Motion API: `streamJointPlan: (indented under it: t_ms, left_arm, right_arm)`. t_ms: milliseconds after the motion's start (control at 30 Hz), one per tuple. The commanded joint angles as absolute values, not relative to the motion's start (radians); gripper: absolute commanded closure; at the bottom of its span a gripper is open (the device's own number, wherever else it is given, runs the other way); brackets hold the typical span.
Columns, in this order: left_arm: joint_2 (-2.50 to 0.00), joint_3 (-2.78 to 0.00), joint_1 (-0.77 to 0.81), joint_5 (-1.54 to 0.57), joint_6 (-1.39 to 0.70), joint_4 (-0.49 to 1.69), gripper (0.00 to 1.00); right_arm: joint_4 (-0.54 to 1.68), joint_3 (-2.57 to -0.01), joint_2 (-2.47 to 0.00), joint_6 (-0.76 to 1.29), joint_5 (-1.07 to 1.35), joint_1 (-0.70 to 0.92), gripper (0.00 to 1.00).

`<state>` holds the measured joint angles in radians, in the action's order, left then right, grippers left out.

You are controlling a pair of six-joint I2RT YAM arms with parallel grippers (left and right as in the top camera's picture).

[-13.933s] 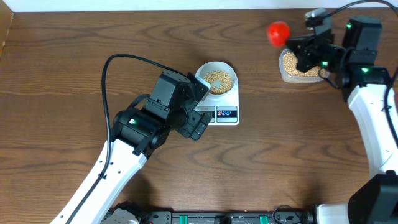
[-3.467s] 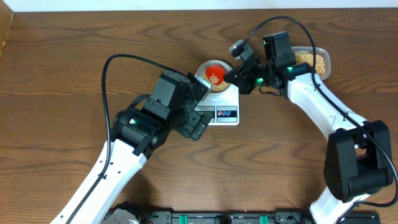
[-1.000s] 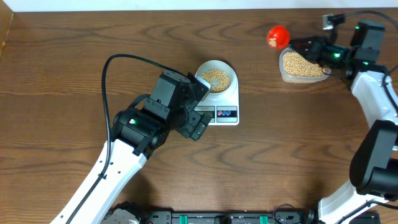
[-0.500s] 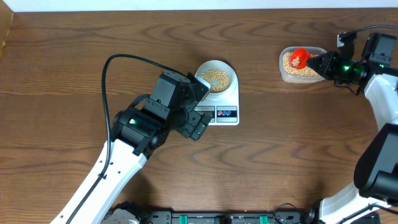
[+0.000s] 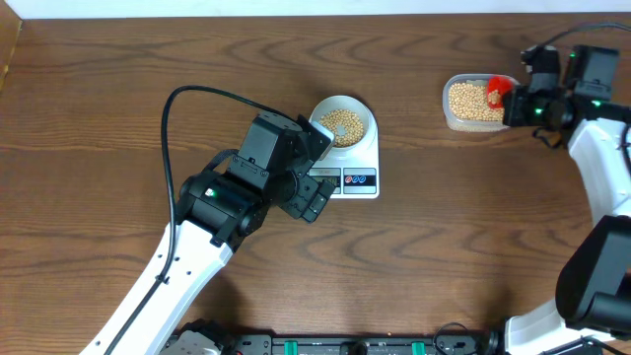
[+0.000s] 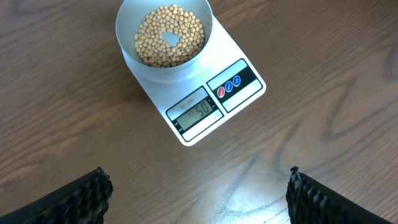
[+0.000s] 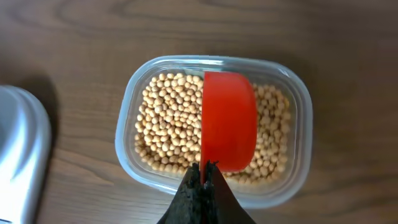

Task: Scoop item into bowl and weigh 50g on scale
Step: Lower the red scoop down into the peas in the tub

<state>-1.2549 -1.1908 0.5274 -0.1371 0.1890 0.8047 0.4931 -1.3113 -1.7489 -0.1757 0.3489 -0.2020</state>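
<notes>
My right gripper is going to put the red scoop down on the tan beans [image 5: 494, 97] [image 7: 236, 124] near the middle of the clear tub, and let it go there.
The pale bowl [image 5: 343, 123] [image 6: 165, 34] sits on the white scale [image 5: 359, 181] [image 6: 214, 102] and holds a layer of tan beans [image 6: 163, 45]. The display reads 50 in the left wrist view. My left gripper [image 5: 314, 177] [image 6: 198, 186] hangs open above the table just in front of the scale, with nothing between its fingers. My right gripper [image 5: 515, 104] [image 7: 204, 168] is shut on the handle of a red scoop [image 5: 498, 89] [image 7: 229, 121]. The scoop is tilted on edge over the right half of the clear tub [image 5: 449, 108] [image 7: 127, 134], which is full of beans [image 7: 168, 124].
A black cable [image 5: 187, 99] loops over the left arm. The table's back edge runs just behind the tub. A white rounded edge [image 7: 22, 149] shows at the left of the right wrist view.
The right arm carried the red scoop from beyond the tub's back-left corner to over the tub, then toward its right side. Left arm, bowl and scale have not moved.
</notes>
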Motion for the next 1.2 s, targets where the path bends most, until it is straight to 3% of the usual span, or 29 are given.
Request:
streamJointPlan:
  t_ms: [0, 300, 500, 667, 833, 1167]
  left_arm:
    - [-1.261, -1.198, 0.526, -0.149, 0.205, 0.807, 0.08]
    - [-1.261, -1.198, 0.526, -0.149, 0.205, 0.807, 0.08]
    - [-1.261, -1.198, 0.526, -0.149, 0.205, 0.807, 0.08]
    - [-1.261, -1.198, 0.526, -0.149, 0.205, 0.807, 0.08]
    - [-1.261, -1.198, 0.526, -0.149, 0.205, 0.807, 0.08]
    - [-1.261, -1.198, 0.526, -0.149, 0.205, 0.807, 0.08]
  right_arm:
    - [0.483, -1.309, -1.720, -0.395, 0.196, -0.130, 0.99]
    - [0.448, -1.309, -1.720, -0.556, -0.154, 0.012, 0.99]
    - [0.434, -1.309, -1.720, -0.495, -0.142, 0.020, 0.99]
    - [0.432, -1.309, -1.720, -0.282, -0.065, 0.014, 0.99]
    - [0.434, -1.309, -1.720, 0.061, 0.034, -0.001, 0.99]
    - [0.426, -1.304, -1.721, 0.577, 0.024, -0.013, 0.99]
